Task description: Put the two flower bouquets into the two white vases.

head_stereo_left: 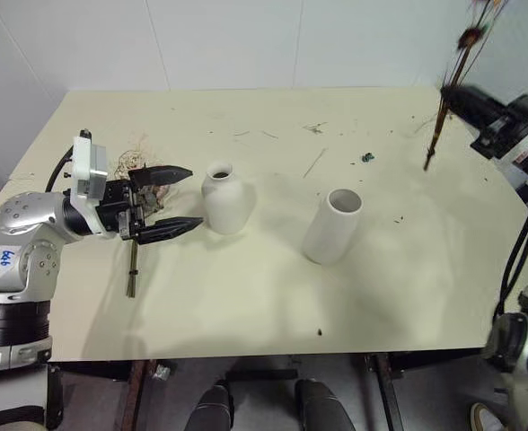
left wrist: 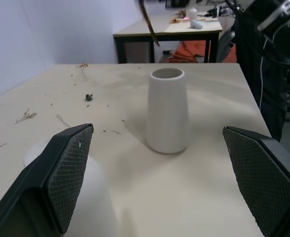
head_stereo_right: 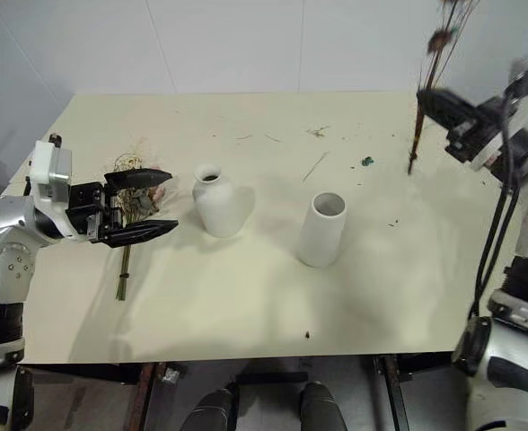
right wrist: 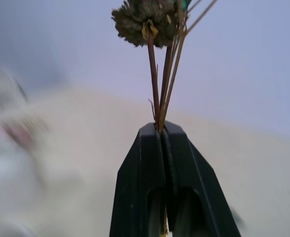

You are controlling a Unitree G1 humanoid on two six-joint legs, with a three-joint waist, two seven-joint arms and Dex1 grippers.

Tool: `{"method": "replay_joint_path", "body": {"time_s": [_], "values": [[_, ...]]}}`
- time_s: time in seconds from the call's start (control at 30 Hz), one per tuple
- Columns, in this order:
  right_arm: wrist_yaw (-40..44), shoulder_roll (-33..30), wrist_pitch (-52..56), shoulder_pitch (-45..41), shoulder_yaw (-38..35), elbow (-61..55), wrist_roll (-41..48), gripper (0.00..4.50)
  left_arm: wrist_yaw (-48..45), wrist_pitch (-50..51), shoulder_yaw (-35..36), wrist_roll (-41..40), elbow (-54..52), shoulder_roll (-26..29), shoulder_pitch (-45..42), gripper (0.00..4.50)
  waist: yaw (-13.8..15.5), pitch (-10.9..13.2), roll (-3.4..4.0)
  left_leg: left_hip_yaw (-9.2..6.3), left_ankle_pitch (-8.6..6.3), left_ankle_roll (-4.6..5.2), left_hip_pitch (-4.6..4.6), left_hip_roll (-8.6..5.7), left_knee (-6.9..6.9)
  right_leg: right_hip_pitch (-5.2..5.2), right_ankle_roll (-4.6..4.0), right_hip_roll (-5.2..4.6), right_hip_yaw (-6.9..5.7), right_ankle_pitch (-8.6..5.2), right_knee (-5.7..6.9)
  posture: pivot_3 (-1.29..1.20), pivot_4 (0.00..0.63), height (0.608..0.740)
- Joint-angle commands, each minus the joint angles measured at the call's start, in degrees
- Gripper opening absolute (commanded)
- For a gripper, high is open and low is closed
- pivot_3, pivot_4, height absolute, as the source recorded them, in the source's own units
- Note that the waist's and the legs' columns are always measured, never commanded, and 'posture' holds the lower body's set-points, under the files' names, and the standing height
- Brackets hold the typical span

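Observation:
My right gripper is going to release the sparse bouquet once I have its stems inside the opening of the wide-mouthed cylinder vase (head_stereo_left: 343,202).
My right gripper (right wrist: 161,129) is shut on the thin brown stems of the sparse bouquet (head_stereo_left: 444,108), held upright in the air over the table's far right corner, with its dark bloom (right wrist: 145,19) on top. The rounded bottle vase (head_stereo_left: 226,202) stands left of centre. The wide-mouthed cylinder vase (head_stereo_left: 332,226) stands to its right, upright. My left gripper (head_stereo_left: 196,196) is open, level, just left of the bottle vase and pointing toward both vases. The pink rose bouquet (head_stereo_right: 125,260) lies flat on the table under and behind that gripper.
Loose twig scraps and a small green bit (head_stereo_left: 368,157) are scattered over the far half of the cream table (head_stereo_left: 246,314). The table's front edge runs well in front of the vases. Another table (left wrist: 169,29) with clutter stands in the room beyond.

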Motion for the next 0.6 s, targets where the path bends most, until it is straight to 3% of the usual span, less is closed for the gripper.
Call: {"method": "replay_joint_path", "body": {"time_s": [0.03, 0.17, 0.27, 0.43, 0.6], "values": [[-6.6, 4.6, 4.3, 2.4, -2.7, -12.5, 12.1, 0.02, -0.4, -1.4, -0.9, 0.7, 0.6, -1.3, -2.3, 4.50, 0.1, 0.0, 0.00, 0.00, 0.00, 0.00, 0.00, -0.01, 0.01, 0.00, 0.00, -0.01, 0.00, 0.00, 0.01, 0.00, 0.150, 0.740], [-8.2, 7.9, 4.8, 10.8, 2.2, -20.7, 16.9, 0.02, -0.5, -1.4, -1.3, 0.9, 1.5, -2.0, -3.2, 4.50, 0.3, 0.0, -0.05, -0.03, 0.00, 0.01, 0.00, -0.01, 0.00, 0.00, 0.00, -0.02, 0.01, 0.00, 0.02, 0.00, 0.150, 0.740], [-6.8, 9.0, -1.3, 16.8, 7.6, -21.4, 12.5, 0.02, 0.0, -1.6, -1.6, 1.1, 1.8, -2.8, -3.8, 4.50, 0.3, 0.0, -0.05, -0.01, -0.01, 0.03, 0.00, -0.02, 0.01, 0.00, -0.01, -0.02, 0.02, 0.00, 0.01, 0.00, 0.150, 0.740], [-7.1, 11.8, -14.9, 18.1, 11.6, -14.8, 4.4, 0.02, 1.3, -0.8, -1.5, 0.8, 0.2, -4.1, -4.0, 4.50, 0.1, 0.0, -0.06, 0.12, 0.02, 0.07, 0.09, -0.04, 0.09, 0.06, 0.02, 0.00, 0.15, 0.13, 0.01, 0.00, 0.150, 0.740], [-7.0, 10.9, -14.4, 17.1, 11.6, -15.5, 9.4, 0.02, 2.2, 0.2, -0.8, 0.0, -1.3, -3.7, -3.8, 4.50, 0.1, 0.0, -0.06, 0.12, 0.02, 0.06, 0.22, 0.02, 0.00, 0.12, -0.01, 0.04, 0.19, 0.13, 0.01, 0.00, 0.150, 0.740]]}}
